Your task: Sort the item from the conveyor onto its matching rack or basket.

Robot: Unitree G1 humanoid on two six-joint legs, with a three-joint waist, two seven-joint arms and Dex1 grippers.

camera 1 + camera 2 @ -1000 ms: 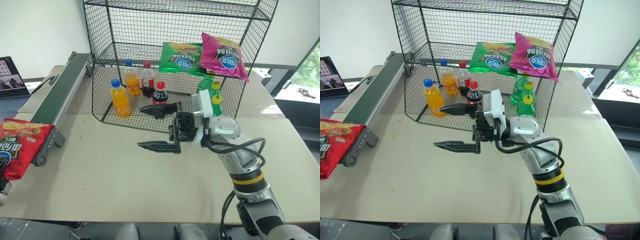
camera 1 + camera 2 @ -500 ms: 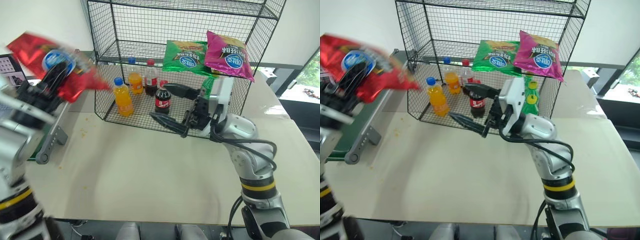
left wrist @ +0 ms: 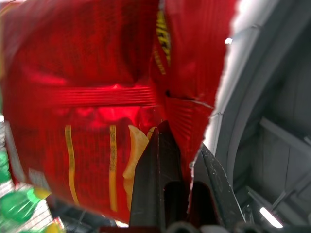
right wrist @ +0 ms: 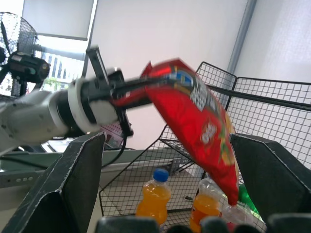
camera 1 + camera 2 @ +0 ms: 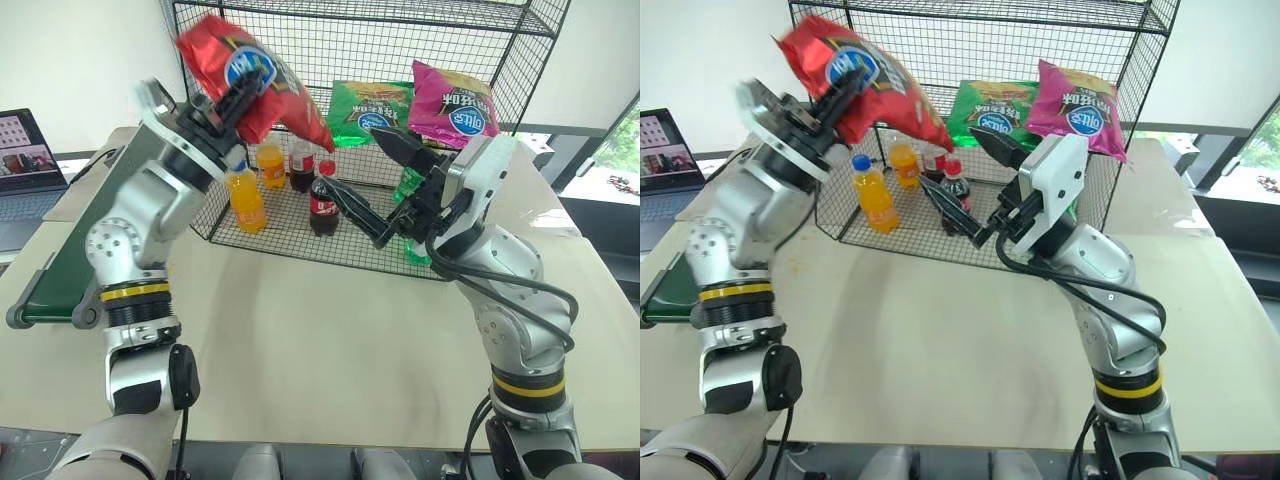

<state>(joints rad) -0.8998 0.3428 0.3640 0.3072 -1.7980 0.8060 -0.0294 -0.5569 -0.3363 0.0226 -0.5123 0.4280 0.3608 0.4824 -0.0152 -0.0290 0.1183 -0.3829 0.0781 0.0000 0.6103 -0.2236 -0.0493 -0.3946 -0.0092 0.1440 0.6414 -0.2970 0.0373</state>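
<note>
I need to use my left gripper to set the red chip bag down on the middle shelf [image 5: 264, 96], beside the green chip bag.
The item, a red crinkly chip bag [image 5: 272, 95] with a round blue logo, hangs in the air in front of the upper left of the black wire rack [image 5: 300, 30]. My left gripper [image 5: 243, 88] is shut on the bag's edge, and the left wrist view shows the fingers pinching the red foil [image 3: 87, 97]. My right gripper [image 5: 352, 158] stands open just right of the bag, fingers pointing up and to the left, nothing between them. The dark green conveyor [image 5: 70, 250] runs along the table's left side with no item on it.
A green chip bag [image 5: 370, 105] and a magenta chip bag [image 5: 455, 100] lie on the rack's middle shelf. Orange bottles [image 5: 245, 200], cola bottles [image 5: 322, 200] and green bottles [image 5: 410, 185] stand on its bottom shelf. A laptop [image 5: 25, 160] sits at the far left.
My left arm has swung the red bag up and to the right, from the table's left edge to the rack's front. My right gripper rose, tilted upward and stayed open.
</note>
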